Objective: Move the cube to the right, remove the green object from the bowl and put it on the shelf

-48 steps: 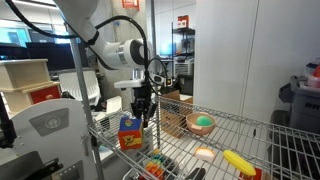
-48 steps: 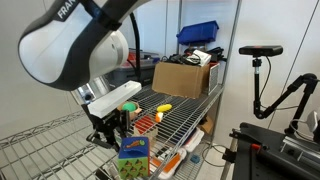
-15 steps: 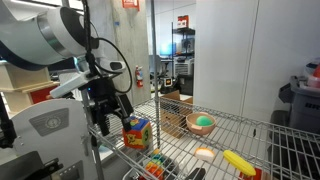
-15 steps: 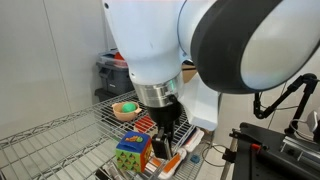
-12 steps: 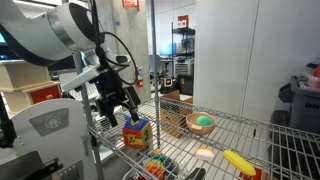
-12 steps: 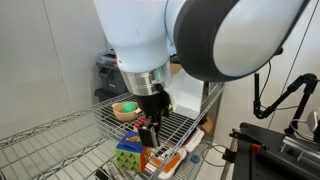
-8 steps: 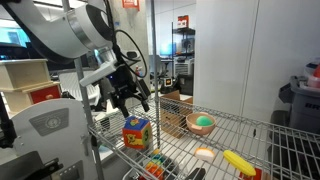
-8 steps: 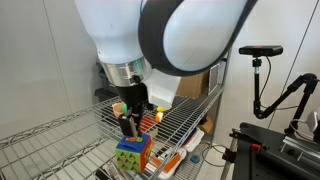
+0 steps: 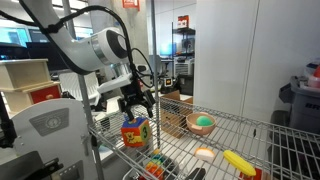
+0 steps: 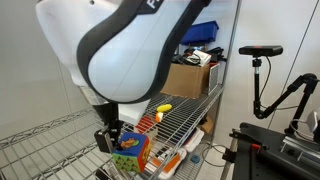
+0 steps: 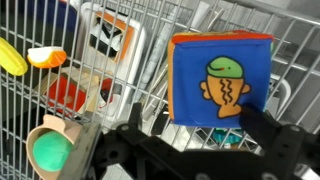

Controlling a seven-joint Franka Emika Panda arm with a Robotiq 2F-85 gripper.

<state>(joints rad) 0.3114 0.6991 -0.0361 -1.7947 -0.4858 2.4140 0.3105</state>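
The cube's blue side spans my gripper's opening, with one finger over a corner of the cube. I will close next and pinch the blue cover (image 11: pixel 212 104) to lift the cube.
The cube (image 9: pixel 135 132) (image 10: pixel 131 153) stands on the wire shelf (image 9: pixel 250 128) near its corner post. The wrist view shows the cube's blue face with an orange figure (image 11: pixel 222 78). My gripper (image 9: pixel 139 108) (image 10: pixel 112 136) (image 11: pixel 190 140) hangs open just over and beside the cube. Its dark fingers straddle the cube's lower edge, and the right fingertip (image 11: pixel 268 128) overlaps one corner. Further along the shelf sits the tan bowl (image 9: pixel 190 126) (image 11: pixel 62 128), well apart from the gripper. The green ball (image 9: pixel 203 122) (image 11: pixel 49 153) lies inside it.
A long yellow toy (image 9: pixel 238 160) (image 11: pixel 12 57) and a flat pale-orange disc (image 9: pixel 204 153) lie on the same shelf. A small multicoloured toy (image 9: pixel 157 166) sits lower down. A cardboard box (image 10: pixel 185 78) stands at the shelf's far end.
The arm has moved well across, from the cube's right to its left in exterior view 2, with the jaws open wide. The cube has kept its place over the last second.
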